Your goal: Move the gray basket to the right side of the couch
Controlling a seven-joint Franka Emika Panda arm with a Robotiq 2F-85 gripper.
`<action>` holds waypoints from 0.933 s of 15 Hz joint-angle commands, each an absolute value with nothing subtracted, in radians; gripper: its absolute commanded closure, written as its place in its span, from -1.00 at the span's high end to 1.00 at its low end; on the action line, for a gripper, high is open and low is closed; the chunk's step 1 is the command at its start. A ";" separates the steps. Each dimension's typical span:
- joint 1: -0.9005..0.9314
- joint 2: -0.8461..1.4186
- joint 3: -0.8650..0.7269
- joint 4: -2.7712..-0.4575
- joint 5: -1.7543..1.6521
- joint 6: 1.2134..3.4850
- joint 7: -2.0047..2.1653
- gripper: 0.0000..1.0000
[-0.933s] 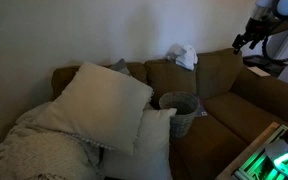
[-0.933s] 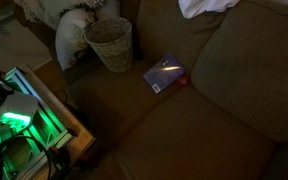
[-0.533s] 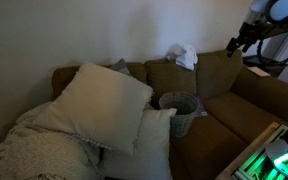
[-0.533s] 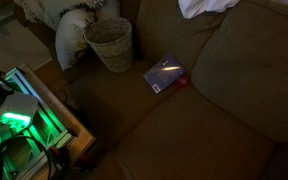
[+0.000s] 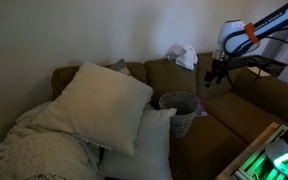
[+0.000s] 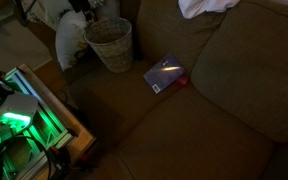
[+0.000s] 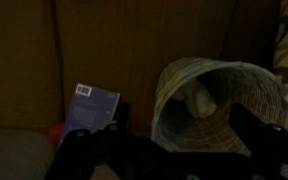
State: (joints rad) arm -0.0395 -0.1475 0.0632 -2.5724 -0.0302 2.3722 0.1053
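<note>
My gripper is to move next. It will go to the gray basket's rim (image 5: 196, 101) (image 7: 158, 106) on the side nearest the blue book and close there.
The gray basket (image 5: 179, 110) stands upright on the brown couch (image 5: 239, 110), against the white pillows, and it shows in both exterior views (image 6: 110, 43). In the wrist view its mouth (image 7: 219, 100) faces the camera, with something pale inside. My gripper (image 5: 216, 72) hangs in the air above the seat, to the right of the basket and apart from it. In the wrist view its dark fingers (image 7: 174, 152) stand wide apart along the lower edge, open and empty.
Two white pillows (image 5: 104, 105) and a cream knitted blanket (image 5: 29, 150) fill the couch's left end. A blue book (image 6: 164, 74) lies on the seat near the basket. A white cloth (image 5: 184, 56) lies on the backrest. A green-lit device (image 6: 19, 120) stands in front.
The arm has swung down and to the left from the upper right corner, bringing my gripper closer to the basket. The basket and book have not moved.
</note>
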 commanded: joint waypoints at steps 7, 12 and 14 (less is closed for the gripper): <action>-0.044 0.467 -0.013 -2.178 0.033 2.409 0.098 1.00; -0.021 0.677 0.011 -1.936 0.062 2.386 0.099 1.00; -0.012 0.741 0.030 -1.873 0.069 2.378 0.089 0.90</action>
